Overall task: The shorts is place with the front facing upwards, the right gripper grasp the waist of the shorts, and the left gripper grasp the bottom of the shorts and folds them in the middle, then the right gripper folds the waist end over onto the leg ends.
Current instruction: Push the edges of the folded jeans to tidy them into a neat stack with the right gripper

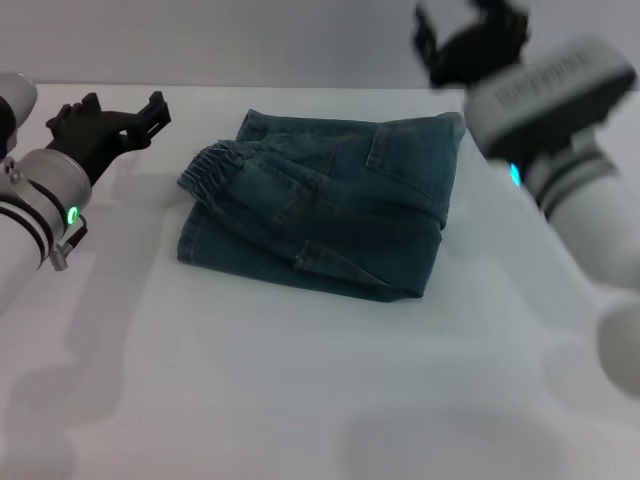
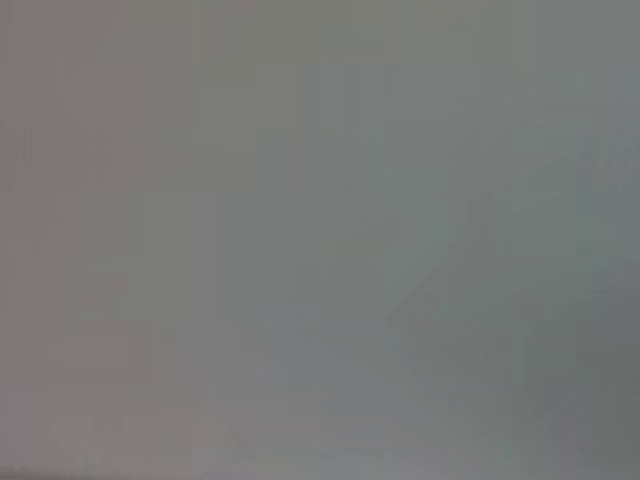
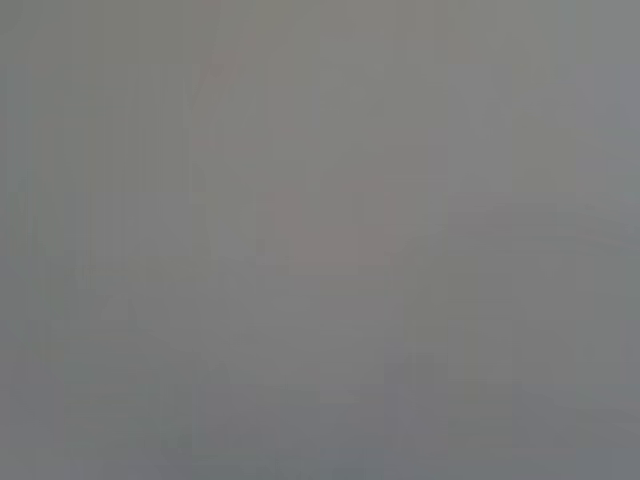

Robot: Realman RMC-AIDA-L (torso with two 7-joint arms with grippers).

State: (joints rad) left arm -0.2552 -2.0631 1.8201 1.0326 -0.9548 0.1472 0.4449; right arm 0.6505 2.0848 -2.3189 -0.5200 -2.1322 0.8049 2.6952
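Note:
Next, I will grip and drag to the right the near corner [image 1: 394,284] of the blue denim shorts with my right gripper, at the end far from the gathered elastic waist.
In the head view the blue denim shorts [image 1: 320,205] lie folded into a compact rectangle on the white table [image 1: 300,380]. The gathered elastic waist end [image 1: 215,165] rests on top at the bundle's left side. A straight stitched edge, apparently the leg ends [image 1: 190,240], shows just below it. My left gripper [image 1: 125,110] hovers left of the shorts, apart from them, open and holding nothing. Raised beyond the bundle's far right corner, my right gripper [image 1: 470,35] is also open and holds nothing. Both wrist views show only plain grey.
The table's far edge [image 1: 300,88] runs just behind the shorts. My right arm [image 1: 570,150] reaches along the table's right side.

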